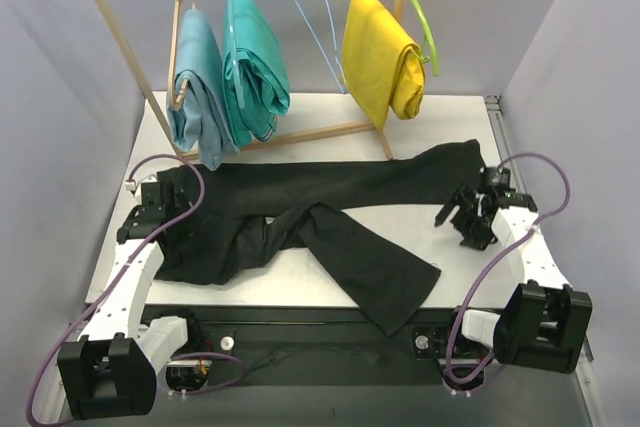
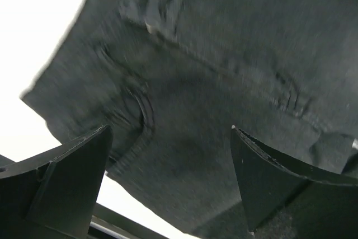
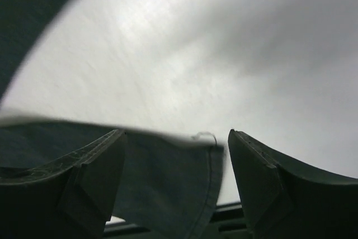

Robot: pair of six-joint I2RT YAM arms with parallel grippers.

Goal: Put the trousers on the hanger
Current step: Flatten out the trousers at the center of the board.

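The robot's left gripper should close on the near-side edge of the black trousers [image 1: 173, 278] [image 2: 70, 138], just below the corner of the waistband, next to the pocket.
The black trousers [image 1: 330, 192] lie spread across the white table, waist end at the left, one leg reaching to the right, the other folded toward the front edge. The light-blue wire hanger [image 1: 318, 22] hangs empty on the rack rail at the back. My left gripper [image 1: 172, 209] is open over the waist end; in the left wrist view the dark fabric [image 2: 224, 54] fills the space between its jaws [image 2: 168, 183]. My right gripper [image 1: 465, 217] is open near the right leg's end; bare table lies below its spread fingers [image 3: 176, 177].
A wooden rack [image 1: 300, 135] stands at the back of the table. On it hang a tan hanger with a light-blue garment [image 1: 195, 87], a teal garment [image 1: 252, 62], and a lime-green hanger with a yellow garment [image 1: 380, 57]. Grey walls close in on both sides.
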